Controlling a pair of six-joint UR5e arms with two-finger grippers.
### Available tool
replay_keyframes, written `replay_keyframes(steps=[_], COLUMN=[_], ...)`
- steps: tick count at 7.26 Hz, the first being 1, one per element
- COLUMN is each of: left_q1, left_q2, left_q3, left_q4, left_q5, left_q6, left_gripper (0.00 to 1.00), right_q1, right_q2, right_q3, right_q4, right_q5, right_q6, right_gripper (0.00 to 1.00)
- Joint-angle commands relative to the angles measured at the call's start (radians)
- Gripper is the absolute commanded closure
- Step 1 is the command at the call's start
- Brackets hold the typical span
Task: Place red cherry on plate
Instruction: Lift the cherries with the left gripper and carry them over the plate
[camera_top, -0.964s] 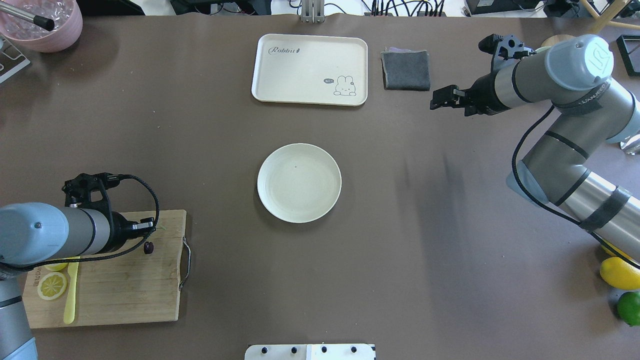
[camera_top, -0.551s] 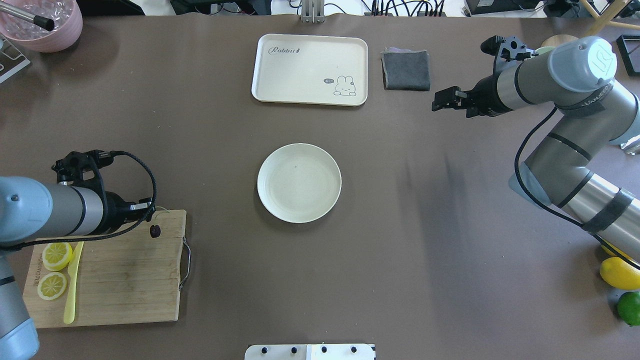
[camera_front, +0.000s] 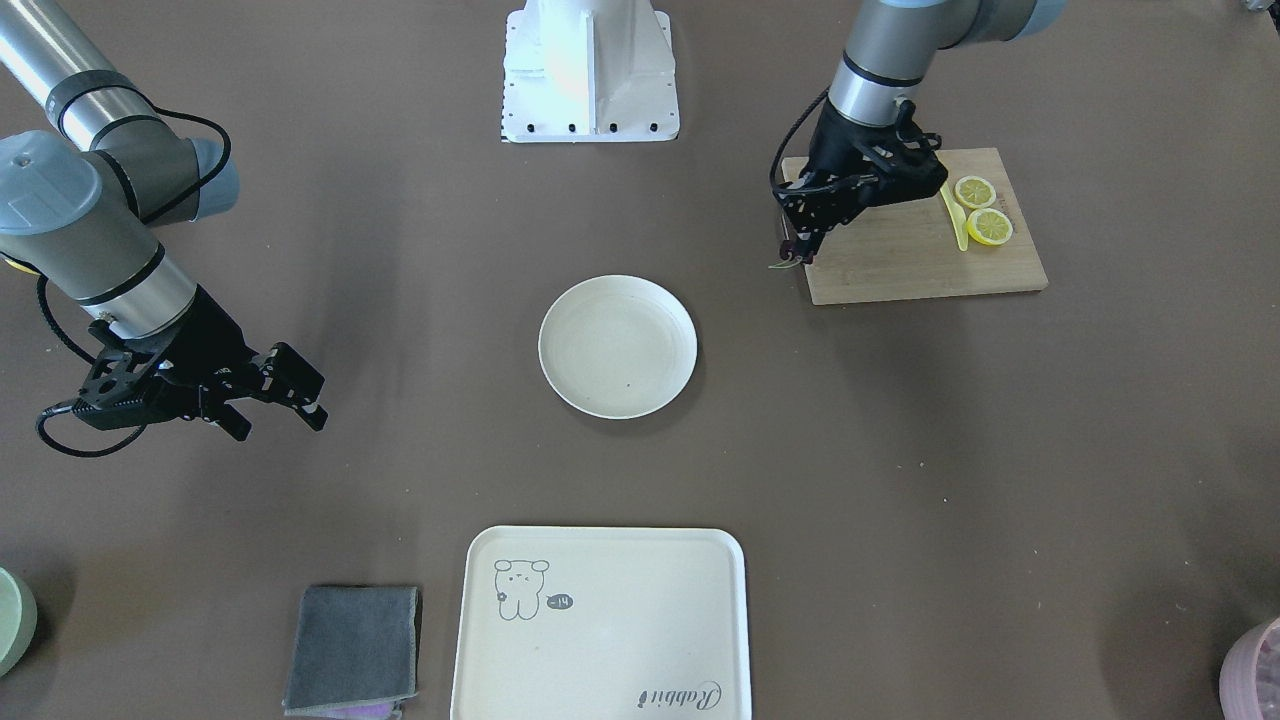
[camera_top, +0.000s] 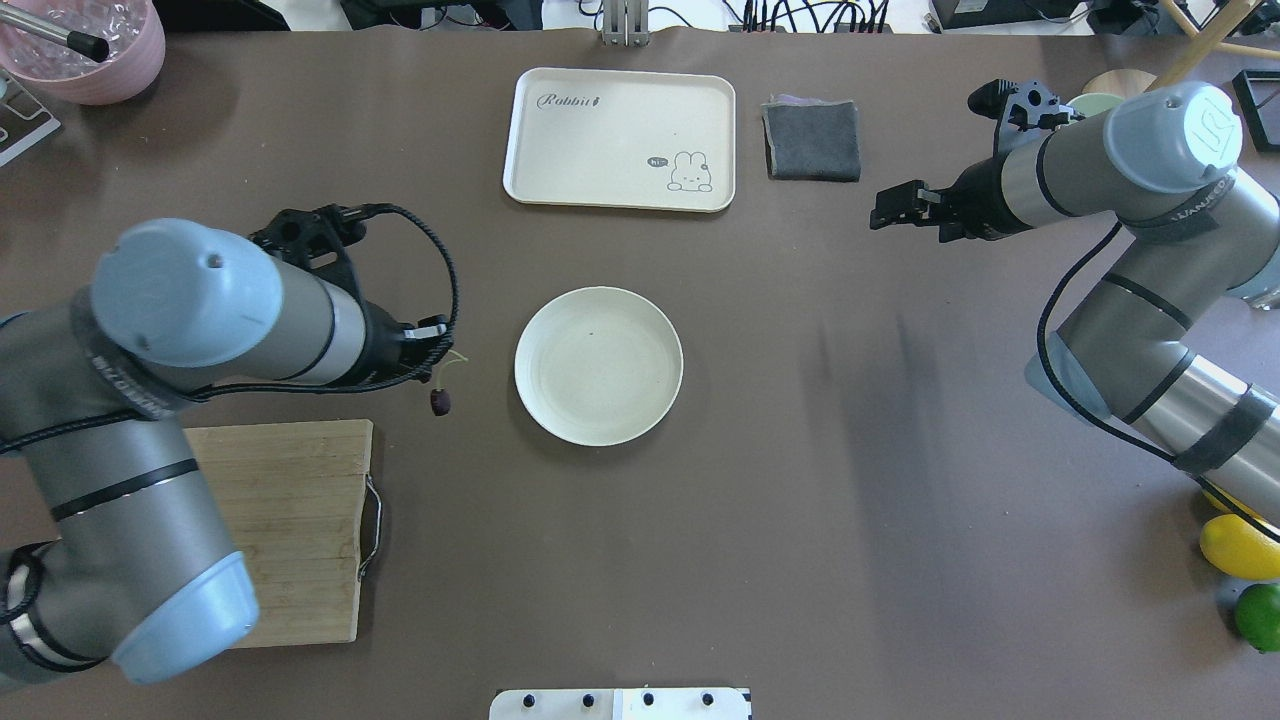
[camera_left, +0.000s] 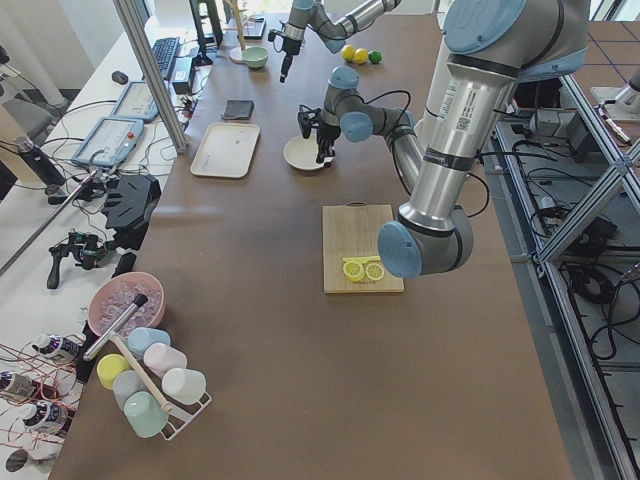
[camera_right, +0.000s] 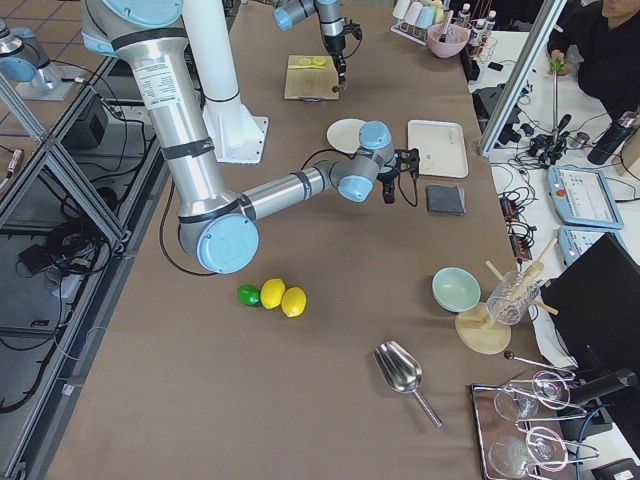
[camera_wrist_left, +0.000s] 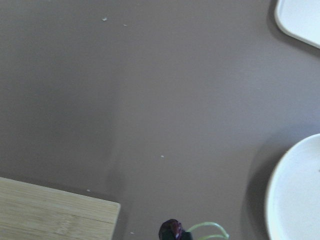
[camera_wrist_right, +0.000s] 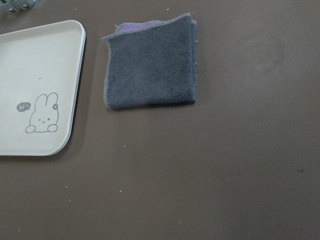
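The left gripper should release the red cherry near the middle of the empty cream-white plate (camera_front: 597, 347).
The red cherry (camera_top: 439, 402) is a tiny dark fruit that hangs by thin greenish stems from my left gripper (camera_top: 437, 345), which is shut on the stems. It is above the brown table, just left of the plate (camera_top: 598, 365), past the cutting board's far corner. In the left wrist view the red cherry (camera_wrist_left: 171, 230) shows at the bottom edge, with the plate (camera_wrist_left: 300, 200) at the right. The cream-white round plate (camera_front: 617, 346) holds nothing. My right gripper (camera_top: 885, 210) hovers open and holding nothing far to the right, near the grey cloth.
A wooden cutting board (camera_top: 290, 520) lies at the near left, with lemon slices (camera_front: 985, 210) and a yellow knife (camera_front: 955, 220) on it. A cream rabbit tray (camera_top: 620, 138) and grey cloth (camera_top: 812, 140) lie at the back. Lemons and a lime (camera_top: 1256, 605) sit far right.
My left gripper has lifted the cherry off the cutting board and carried it right and forward, close to the plate. The right arm has drifted slightly to the right.
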Motion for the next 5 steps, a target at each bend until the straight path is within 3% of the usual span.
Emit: replay_keyframes(steps=[1, 2, 5], left_q1=[0.079, 0.118, 0.114], left_q2=[-0.133, -0.176, -0.202], left_q3=[0.114, 0.155, 0.286], left_q4=[0.02, 0.001, -0.252], left_q5=[0.071, 0.108, 0.112], left_q6=[-0.046, -0.069, -0.098], left_gripper=[1.0, 1.0, 1.0], right_q1=[-0.003, -0.006, -0.007], right_q2=[-0.005, -0.008, -0.009], right_q3=[0.0, 0.0, 0.0], right_q4=[0.001, 0.002, 0.002], right_q5=[0.001, 0.0, -0.002], right_q6=[0.0, 0.0, 0.0], right_gripper=[0.0, 0.0, 0.0])
